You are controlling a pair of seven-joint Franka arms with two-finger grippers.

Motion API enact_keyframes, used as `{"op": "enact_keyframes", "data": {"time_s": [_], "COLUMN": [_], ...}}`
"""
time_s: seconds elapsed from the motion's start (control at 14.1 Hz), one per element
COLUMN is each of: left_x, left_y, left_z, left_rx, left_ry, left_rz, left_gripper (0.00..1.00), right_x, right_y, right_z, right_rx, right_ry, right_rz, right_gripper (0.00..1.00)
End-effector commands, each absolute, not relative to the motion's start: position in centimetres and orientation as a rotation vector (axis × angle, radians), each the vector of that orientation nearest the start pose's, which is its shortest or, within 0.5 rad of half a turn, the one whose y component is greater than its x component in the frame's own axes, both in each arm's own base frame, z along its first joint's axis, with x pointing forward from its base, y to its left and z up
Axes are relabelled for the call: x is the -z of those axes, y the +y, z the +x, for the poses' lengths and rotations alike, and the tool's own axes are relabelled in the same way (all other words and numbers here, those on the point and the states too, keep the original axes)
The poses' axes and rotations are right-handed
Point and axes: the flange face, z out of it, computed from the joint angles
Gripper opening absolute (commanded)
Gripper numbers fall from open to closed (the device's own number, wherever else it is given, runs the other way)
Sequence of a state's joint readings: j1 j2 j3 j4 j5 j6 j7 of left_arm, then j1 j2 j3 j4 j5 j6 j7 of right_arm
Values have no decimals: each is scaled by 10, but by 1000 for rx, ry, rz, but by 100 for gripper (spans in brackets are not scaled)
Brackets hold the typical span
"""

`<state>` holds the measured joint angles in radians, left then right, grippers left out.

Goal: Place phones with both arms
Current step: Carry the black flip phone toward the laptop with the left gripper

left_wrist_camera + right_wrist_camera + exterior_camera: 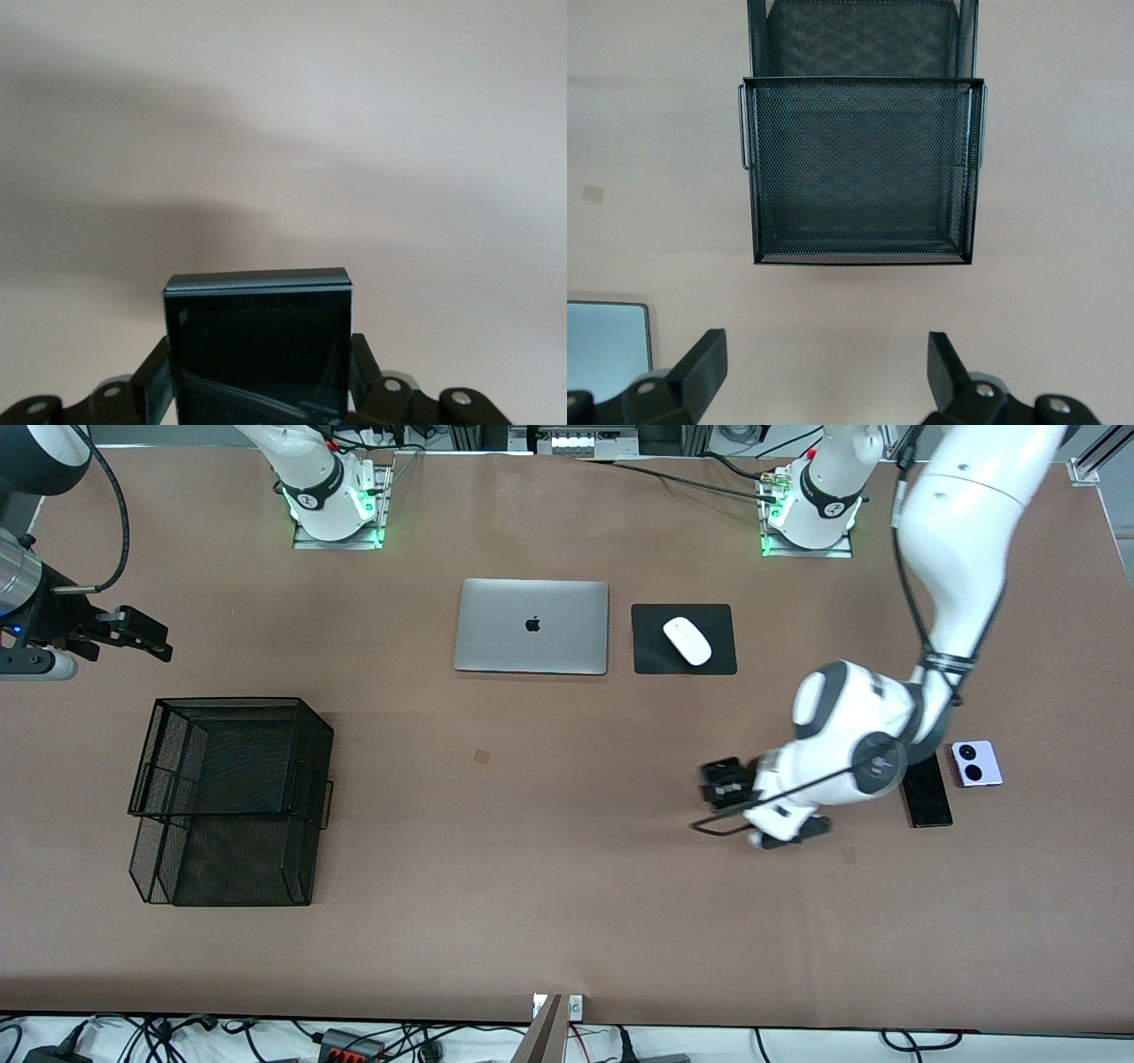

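Next, my left gripper releases the squarish black phone on the bare table (534, 783) in front of the silver laptop.
My left gripper (719, 786) is shut on the squarish black phone (257, 345) and holds it above the bare table, toward the left arm's end. The phone fills the gap between the fingers (152, 382) in the left wrist view. The longer black slab phone (927, 791) lies on the table, partly under the left arm. The lavender-white phone (975, 763) with two black camera circles lies beside the slab. My right gripper (146, 636) is open and empty, up in the air at the right arm's end, above the table just past the black mesh basket (230, 762).
The two-tier mesh basket also shows in the right wrist view (859, 177). A closed silver laptop (532, 626) and a white mouse (687, 640) on a black pad (651, 651) lie near the robots' bases.
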<state>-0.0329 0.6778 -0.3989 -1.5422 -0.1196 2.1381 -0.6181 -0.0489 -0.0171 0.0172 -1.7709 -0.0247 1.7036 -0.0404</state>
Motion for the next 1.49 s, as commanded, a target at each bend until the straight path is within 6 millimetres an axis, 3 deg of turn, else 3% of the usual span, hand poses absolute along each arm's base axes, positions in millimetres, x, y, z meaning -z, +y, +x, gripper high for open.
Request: {"op": "enact_keyframes", "data": {"time_s": [0.0, 0.14, 0.28, 0.43, 0.57, 0.78, 0.92, 1.06, 1.13, 1.28, 1.42], "left_x": [-314, -322, -320, -306, -298, -288, -264, -255, -250, -231, -217], "left_y": [-316, -374, -426, -468, -498, -514, -540, -560, -561, -563, -559], "left_z": [660, 648, 638, 623, 611, 605, 591, 578, 575, 569, 567], "left_rx": [-350, -306, -126, 77, 261, 456, 563, 573, 584, 611, 545], "left_ry": [-696, -741, -811, -812, -930, -934, -724, -631, -551, -215, -88], "left_rz": [-3415, -3446, -3462, -3496, -3536, -3592, -3623, -3637, -3624, -3521, -3441], "left_gripper": [31, 30, 30, 30, 30, 30, 29, 29, 29, 29, 29], "right_x": [-543, -541, -538, -537, -530, -522, -517, -516, -516, -506, -501], "right_y": [-20, -20, -18, -18, -18, -19, -17, -12, -9, -10, -11], "right_z": [557, 559, 560, 561, 564, 567, 569, 569, 569, 572, 575], "right_rx": [-116, -119, -125, -121, -132, -154, -167, -171, -171, -207, -213], "right_ry": [-35, -35, -39, -39, -42, -36, -51, -63, -73, -78, -97], "right_rz": [-3168, -3168, -3163, -3163, -3162, -3157, -3165, -3164, -3164, -3153, -3157], "right_gripper": [100, 100, 100, 100, 100, 100, 100, 100, 100, 100, 100]}}
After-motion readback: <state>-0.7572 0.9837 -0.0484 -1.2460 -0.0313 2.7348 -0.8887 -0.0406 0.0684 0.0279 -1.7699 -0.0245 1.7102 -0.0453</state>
